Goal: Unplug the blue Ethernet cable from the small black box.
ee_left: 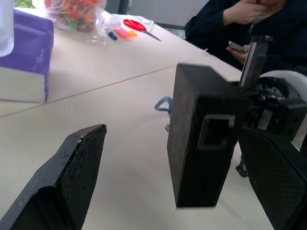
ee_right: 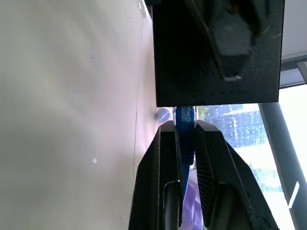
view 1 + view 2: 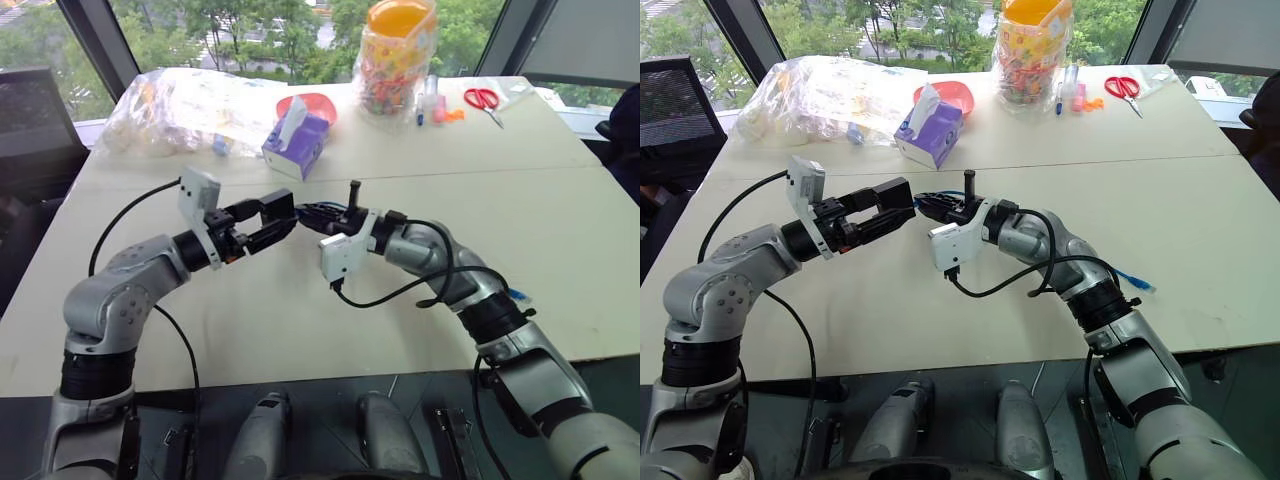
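My left gripper is open around the small black box, so it needs to clamp that box first. Then my right gripper needs to grip the blue cable point(image 2: 185, 122) again and pull.
The small black box point(image 1: 201, 139) hangs above the table with an empty port facing the left wrist camera. It sits between the two fingers of my left gripper point(image 3: 291, 216), which stands open around it; one finger is close beside the box, the other well apart. My right gripper point(image 2: 185, 127) is shut on the blue Ethernet cable point(image 2: 185, 116) right where it enters the box point(image 2: 216, 52). The two grippers meet tip to tip over the middle of the table. More of the blue cable point(image 3: 1130, 278) lies on the table beyond my right forearm.
At the back of the table stand a purple tissue box point(image 3: 297, 145), a red bowl point(image 3: 318, 103), a candy jar point(image 3: 398, 55), red scissors point(image 3: 483, 98) and a plastic bag point(image 3: 180, 110). A seated person point(image 1: 240, 28) holds a phone at the table's right side.
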